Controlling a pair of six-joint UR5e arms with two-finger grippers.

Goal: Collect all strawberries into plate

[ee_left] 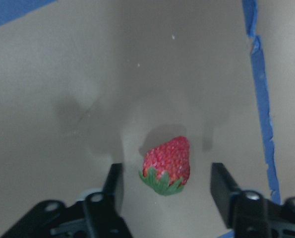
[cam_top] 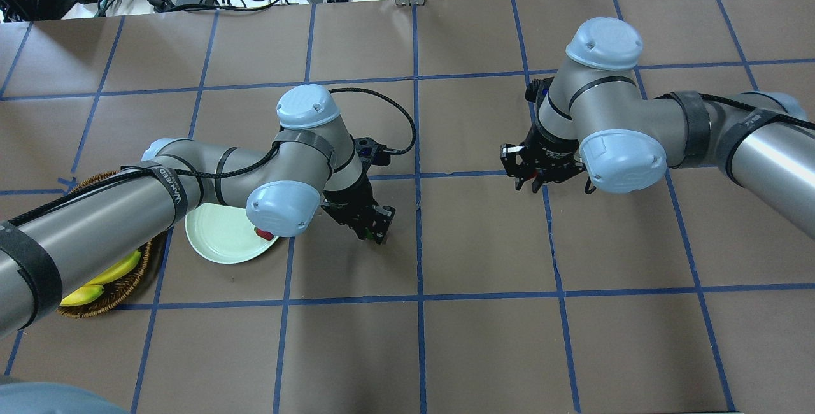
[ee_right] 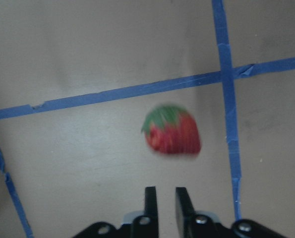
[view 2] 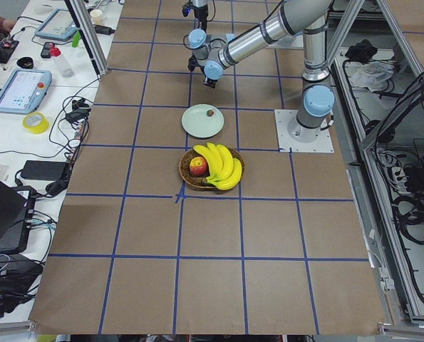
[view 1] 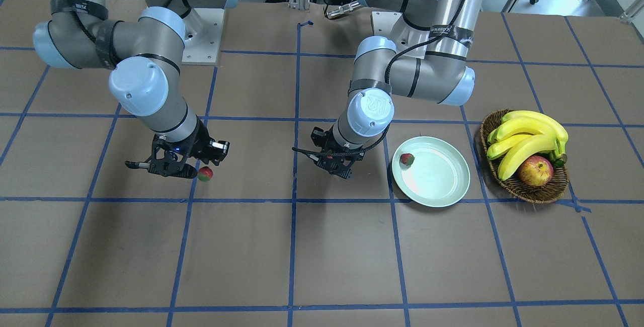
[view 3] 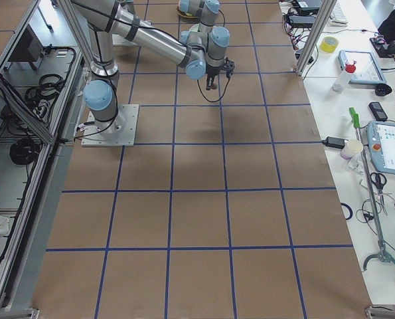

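The robot's left gripper will set the strawberry down near the basket-side rim of the mint-green plate [view 1: 440, 168], across from the strawberry there.
One strawberry [view 1: 406, 159] lies on the mint-green plate [view 1: 443, 186], at its rim nearest the left arm; it also shows in the overhead view [cam_top: 263, 234]. A second strawberry [ee_left: 167, 159] lies on the table between the fingers of my open left gripper [ee_left: 168, 181], which is low over it and beside the plate [cam_top: 216, 239]. A third strawberry [ee_right: 173, 130] lies on the table just ahead of my right gripper [ee_right: 166, 196], which is shut and empty. That berry [view 1: 205, 174] sits beside the right gripper [view 1: 186, 170].
A brown wicker basket [view 1: 523, 191] with bananas [view 1: 528, 136] and a red-yellow apple [view 1: 535, 171] stands just beyond the plate, on the left arm's side. Blue tape lines [ee_right: 226, 74] cross the brown table cover.
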